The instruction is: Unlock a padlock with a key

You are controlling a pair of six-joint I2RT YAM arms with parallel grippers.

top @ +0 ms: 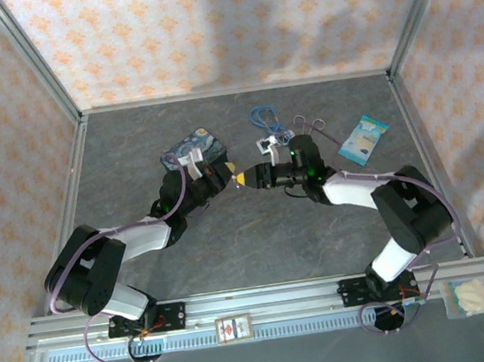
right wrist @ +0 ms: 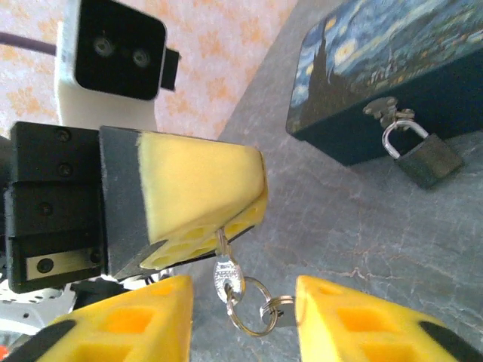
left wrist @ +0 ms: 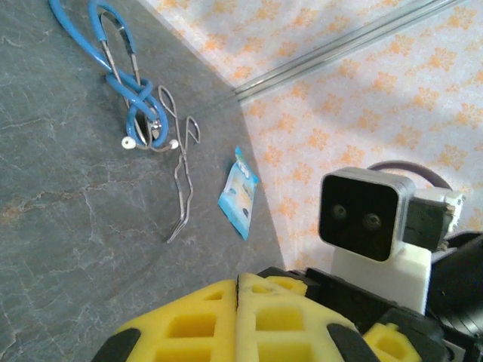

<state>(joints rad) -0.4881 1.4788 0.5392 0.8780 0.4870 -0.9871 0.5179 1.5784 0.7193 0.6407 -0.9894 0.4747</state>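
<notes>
The left gripper covers the key's blade, so next the right gripper takes the key's head (right wrist: 229, 277) and frees the blade, before the left gripper steadies the padlock.
The small dark padlock (right wrist: 423, 154) hangs by its shackle from the hasp of the blue starry-night tin (right wrist: 385, 68), resting on the table. A silvery key (right wrist: 226, 273) sticks out below the left gripper's yellow fingers (right wrist: 200, 188), which pinch its blade. A ring (right wrist: 253, 305) with a second key (right wrist: 285, 309) dangles from it. My right gripper (right wrist: 241, 286) is open, one finger on each side of the hanging key and ring, touching neither. In the top view the left gripper (top: 235, 178) and right gripper (top: 258, 177) meet tip to tip beside the tin (top: 193, 147). The left gripper (left wrist: 238, 285) is shut.
A blue stethoscope (left wrist: 121, 45) (top: 262, 118), metal forceps (left wrist: 181, 173) (top: 310, 125) and a blue packet (left wrist: 240, 192) (top: 363, 139) lie at the back right. The right wrist camera housing (left wrist: 358, 215) sits close in front of the left fingers.
</notes>
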